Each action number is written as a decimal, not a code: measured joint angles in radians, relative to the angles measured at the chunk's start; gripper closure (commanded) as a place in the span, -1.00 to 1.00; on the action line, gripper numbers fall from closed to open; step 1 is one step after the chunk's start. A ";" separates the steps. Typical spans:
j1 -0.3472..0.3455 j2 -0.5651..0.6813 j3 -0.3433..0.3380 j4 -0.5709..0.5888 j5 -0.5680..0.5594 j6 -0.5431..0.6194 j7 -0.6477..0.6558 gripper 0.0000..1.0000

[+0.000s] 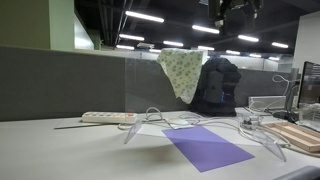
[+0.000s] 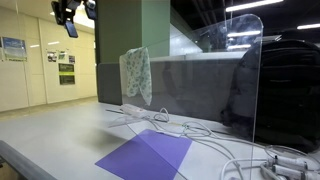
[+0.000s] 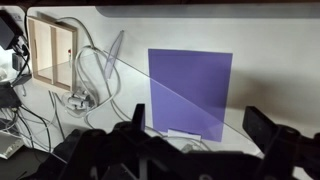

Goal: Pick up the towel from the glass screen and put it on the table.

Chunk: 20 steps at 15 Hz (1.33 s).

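Note:
I will next move my gripper over to the towel's top fold (image 1: 185,52) that lies over the top edge of the glass screen, and close it there.
The pale speckled towel (image 1: 182,72) hangs draped over the top edge of the clear glass screen (image 1: 150,85); both show in both exterior views, the towel (image 2: 136,75) at the far end of the screen (image 2: 235,80). My gripper (image 1: 232,10) is high above the screen, apart from the towel, and appears at the top left in an exterior view (image 2: 72,15). In the wrist view its fingers (image 3: 200,135) are spread open and empty, looking down on the grey-white table (image 3: 270,60). The towel is not visible in the wrist view.
A flat purple sheet (image 1: 205,147) lies on the table under the screen. A dark backpack stands behind the screen. A power strip (image 1: 108,117), loose white cables (image 2: 200,132) and a wooden box (image 3: 52,50) lie on the table.

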 measured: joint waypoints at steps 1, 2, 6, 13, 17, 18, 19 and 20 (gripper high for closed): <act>-0.019 0.005 -0.001 0.000 -0.001 0.042 0.025 -1.00; -0.039 0.010 -0.003 0.000 -0.001 0.087 0.045 -1.00; -0.107 0.038 -0.047 0.000 0.017 0.292 0.088 -1.00; -0.138 0.059 -0.091 0.000 0.042 0.385 0.090 -1.00; -0.168 0.059 -0.076 -0.008 0.020 0.480 0.096 -1.00; -0.178 0.060 -0.071 -0.012 0.016 0.514 0.096 -1.00; -0.188 0.060 -0.065 -0.017 0.008 0.547 0.096 -1.00; -0.198 0.060 -0.061 -0.023 0.001 0.579 0.096 -1.00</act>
